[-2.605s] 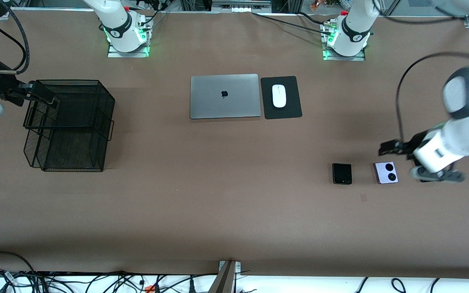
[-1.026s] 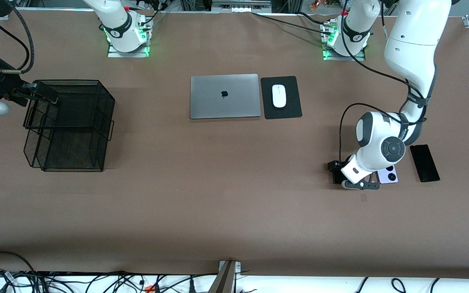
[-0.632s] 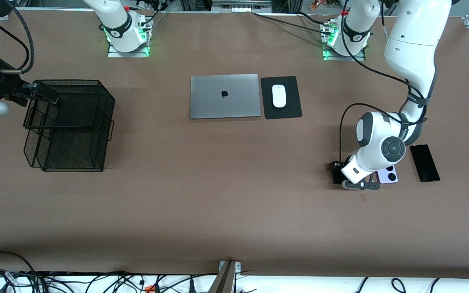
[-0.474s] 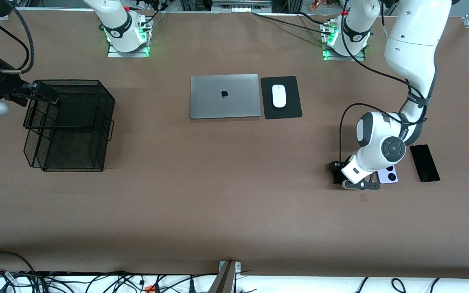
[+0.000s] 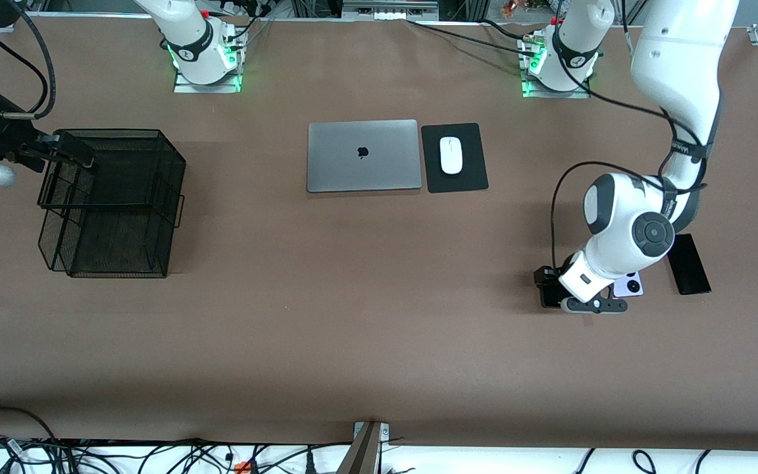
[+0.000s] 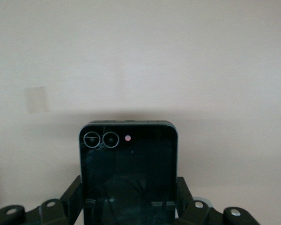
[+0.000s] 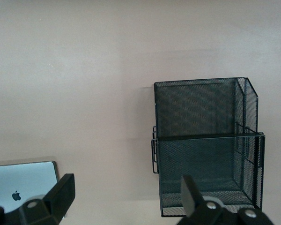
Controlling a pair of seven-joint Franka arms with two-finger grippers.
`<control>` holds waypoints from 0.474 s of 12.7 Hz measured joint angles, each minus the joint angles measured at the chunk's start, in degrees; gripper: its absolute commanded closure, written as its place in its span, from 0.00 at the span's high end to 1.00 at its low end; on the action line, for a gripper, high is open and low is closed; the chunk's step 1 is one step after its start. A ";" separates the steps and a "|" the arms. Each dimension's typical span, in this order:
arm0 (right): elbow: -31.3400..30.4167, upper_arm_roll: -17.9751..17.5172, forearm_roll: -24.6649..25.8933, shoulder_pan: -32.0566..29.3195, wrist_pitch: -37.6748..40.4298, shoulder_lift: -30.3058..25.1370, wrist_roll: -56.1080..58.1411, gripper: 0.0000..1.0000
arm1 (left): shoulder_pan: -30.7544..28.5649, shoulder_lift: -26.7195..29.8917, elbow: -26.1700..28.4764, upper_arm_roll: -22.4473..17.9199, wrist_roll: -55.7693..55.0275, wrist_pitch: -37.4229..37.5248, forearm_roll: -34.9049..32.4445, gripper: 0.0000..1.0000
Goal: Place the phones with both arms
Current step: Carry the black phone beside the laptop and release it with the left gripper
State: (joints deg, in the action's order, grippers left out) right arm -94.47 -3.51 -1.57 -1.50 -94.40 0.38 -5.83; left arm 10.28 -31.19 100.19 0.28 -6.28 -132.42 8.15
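Note:
The folded phone will go down from my left gripper on bare table (image 5: 360, 271) past the grey laptop, away from the bases.
My left gripper (image 5: 551, 291) is shut on the small black folded phone (image 5: 548, 297). In the left wrist view the phone (image 6: 129, 164) sits between the fingers (image 6: 71, 199), camera lenses outward, with a shadow on the table under it. The lilac phone (image 5: 630, 286) lies beside it, partly hidden by the left wrist. The long black slab phone (image 5: 688, 264) lies further toward the left arm's end. My right gripper (image 5: 70, 151) is open and empty over the rim of the black mesh basket (image 5: 116, 204), and the arm waits there.
A closed grey laptop (image 5: 362, 155) and a white mouse (image 5: 451, 155) on a black pad (image 5: 471, 178) lie at mid-table near the bases. The right wrist view shows the basket (image 7: 206, 140) and a laptop corner (image 7: 18, 192). A small tape mark (image 5: 588, 320) is near the phones.
The left arm swung from the long slab over to the black folded phone and took hold of it. In the last half second it shifted slightly with the phone. The right arm has not moved.

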 measured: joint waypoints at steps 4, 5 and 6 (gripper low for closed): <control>0.00 0.00 -0.01 0.03 0.00 0.00 0.00 1.00 | 8.90 1.15 -9.10 4.85 -17.09 5.50 0.00 0.36; 0.00 0.00 -0.01 0.04 0.00 0.00 0.00 1.00 | 11.94 0.03 -11.81 4.93 -21.09 5.52 0.01 0.36; 0.00 0.01 -0.01 0.04 0.00 0.00 0.00 1.00 | 14.57 -1.70 -14.47 4.97 -24.53 5.57 0.01 0.36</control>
State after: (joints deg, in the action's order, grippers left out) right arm -94.47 -3.50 -1.58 -1.47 -94.39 0.38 -5.84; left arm 24.84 -32.89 85.72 5.25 -30.81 -126.84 8.16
